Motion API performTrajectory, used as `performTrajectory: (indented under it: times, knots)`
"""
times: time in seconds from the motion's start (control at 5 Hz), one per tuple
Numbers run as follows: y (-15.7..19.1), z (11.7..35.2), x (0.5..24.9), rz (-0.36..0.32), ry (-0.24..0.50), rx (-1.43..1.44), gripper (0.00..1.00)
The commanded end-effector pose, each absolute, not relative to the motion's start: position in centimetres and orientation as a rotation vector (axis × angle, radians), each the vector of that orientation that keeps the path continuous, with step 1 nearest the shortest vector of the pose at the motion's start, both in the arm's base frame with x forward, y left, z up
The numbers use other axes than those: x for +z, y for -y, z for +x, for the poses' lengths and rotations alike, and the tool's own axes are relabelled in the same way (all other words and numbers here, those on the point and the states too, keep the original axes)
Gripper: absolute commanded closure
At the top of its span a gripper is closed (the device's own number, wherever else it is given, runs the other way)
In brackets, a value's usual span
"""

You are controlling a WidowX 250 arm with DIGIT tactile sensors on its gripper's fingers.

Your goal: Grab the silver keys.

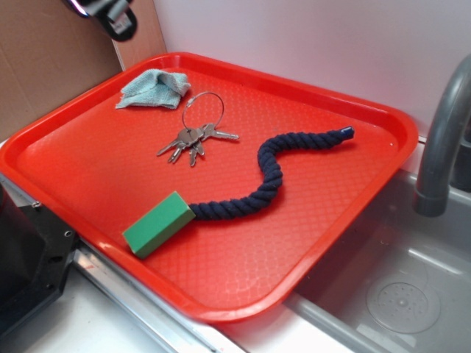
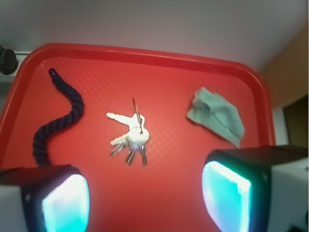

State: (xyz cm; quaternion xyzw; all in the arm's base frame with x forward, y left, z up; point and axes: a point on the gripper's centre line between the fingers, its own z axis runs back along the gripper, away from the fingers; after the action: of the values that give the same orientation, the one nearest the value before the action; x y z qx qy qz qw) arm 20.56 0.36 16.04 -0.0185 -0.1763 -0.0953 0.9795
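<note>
The ring of the silver keys stands up above the red tray, so my gripper should close on the thin wire ring (image 1: 222, 116) (image 2: 138, 116).
The silver keys (image 1: 193, 137) lie fanned out on a thin wire ring on the red tray (image 1: 346, 220), toward its back left. In the wrist view the silver keys (image 2: 131, 136) sit near the middle of the tray (image 2: 169, 193), ahead of the jaws. My gripper (image 2: 147, 200) is open, high above the tray, its two glowing pads wide apart with nothing between them. In the exterior view only a bit of the gripper (image 1: 110, 15) shows at the top left edge.
A dark blue rope (image 1: 257, 184) snakes across the tray's middle. A green block (image 1: 157, 223) lies at its near end. A crumpled pale cloth (image 1: 154, 88) sits behind the keys. A grey faucet (image 1: 441, 140) and sink stand to the right.
</note>
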Motion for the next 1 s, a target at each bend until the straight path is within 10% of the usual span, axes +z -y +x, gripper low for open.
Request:
performTrajectory:
  times: [0.0, 0.6, 0.8]
  knots:
    - [0.4, 23.7, 11.9, 0.000, 0.287, -0.251, 0.00]
    - [2.9, 28.1, 4.2, -0.060, 0.161, -0.391, 0.00]
    - [3.5, 29.4, 2.5, -0.028, 0.113, -0.409, 1.00]
